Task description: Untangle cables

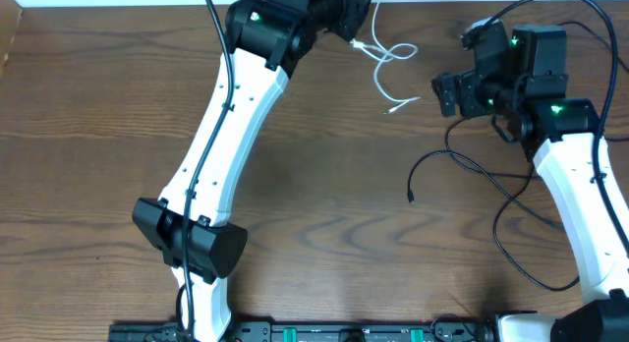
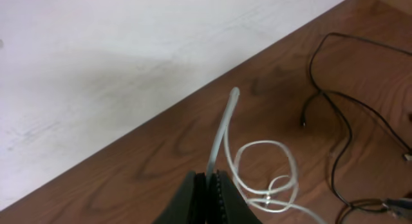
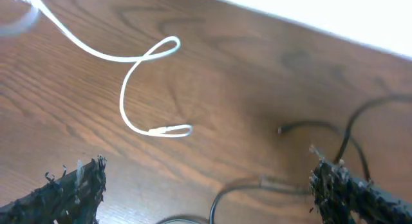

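Observation:
I will next have my right gripper leave the black cables, move over to the white cable's loop [image 1: 413, 53] [image 3: 175, 45] beside my left gripper, and close there.
The short white cable [image 1: 393, 59] lies in loops near the table's far edge, and its free plug end [image 1: 394, 108] points toward the middle. My left gripper [image 1: 352, 29] is shut on it partway along, its other end hanging free; the left wrist view shows the white cable [image 2: 222, 130] pinched between the jaws of my left gripper [image 2: 211, 180], with one loop [image 2: 265, 165] trailing right. Thin black cables [image 1: 470, 165] sprawl at the right, one plug end [image 1: 410, 197] lying free. My right gripper [image 1: 444, 94] hovers open above them. A black cable [image 3: 257, 183] runs between its fingertips [image 3: 82, 180], apart from them.
The far table edge meets a white surface [image 2: 116, 50] just behind the left gripper. Thicker black arm wires [image 1: 550, 0] arc over the right arm. More black cable [image 1: 511, 254] loops beside the right arm's white link. Bare wood [image 1: 324, 234] spans the middle.

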